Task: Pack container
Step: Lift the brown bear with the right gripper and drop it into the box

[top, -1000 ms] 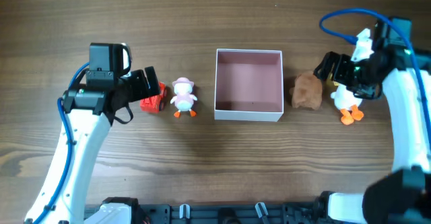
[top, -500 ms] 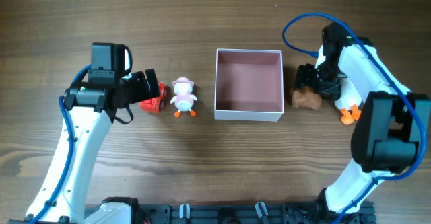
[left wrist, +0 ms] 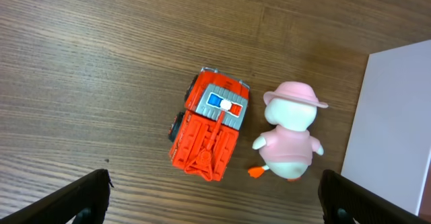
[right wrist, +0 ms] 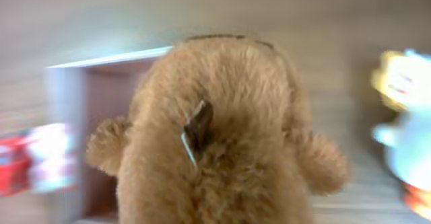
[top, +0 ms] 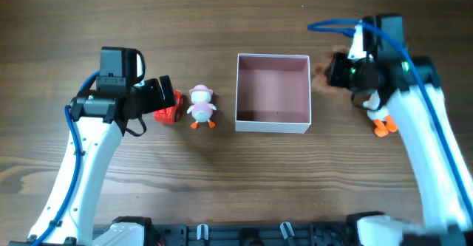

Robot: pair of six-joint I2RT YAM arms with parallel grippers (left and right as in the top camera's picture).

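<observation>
The cab of the red toy truck [top: 172,106] [left wrist: 222,106] is the place my left gripper needs to close on, reaching across the cab's sides at the grey roof.
The container [top: 272,125], a shallow white box with a dusty pink inside, stands mid-table. My right gripper [top: 338,73] hangs just off its far right corner, shut on a brown plush toy [top: 321,76]. That plush toy [right wrist: 222,136] fills the blurred right wrist view and hides the fingers, with the container [right wrist: 65,109] behind it. My left gripper [top: 167,98] stands open over a red toy truck [top: 168,114]. In the left wrist view the truck [left wrist: 209,134] lies between the open fingers [left wrist: 81,197], with a pink-hatted duck [left wrist: 289,135] beside it.
The pink-hatted duck [top: 201,106] stands between the truck and the container's left wall. A white duck with orange feet [top: 381,117] stands right of the container, under my right arm; it shows blurred in the right wrist view [right wrist: 412,133]. The container's white wall [left wrist: 394,136] edges the left wrist view.
My right gripper came in over the brown plush toy, shut on it and raised it off the table toward the container's far right corner. The left arm has not moved.
</observation>
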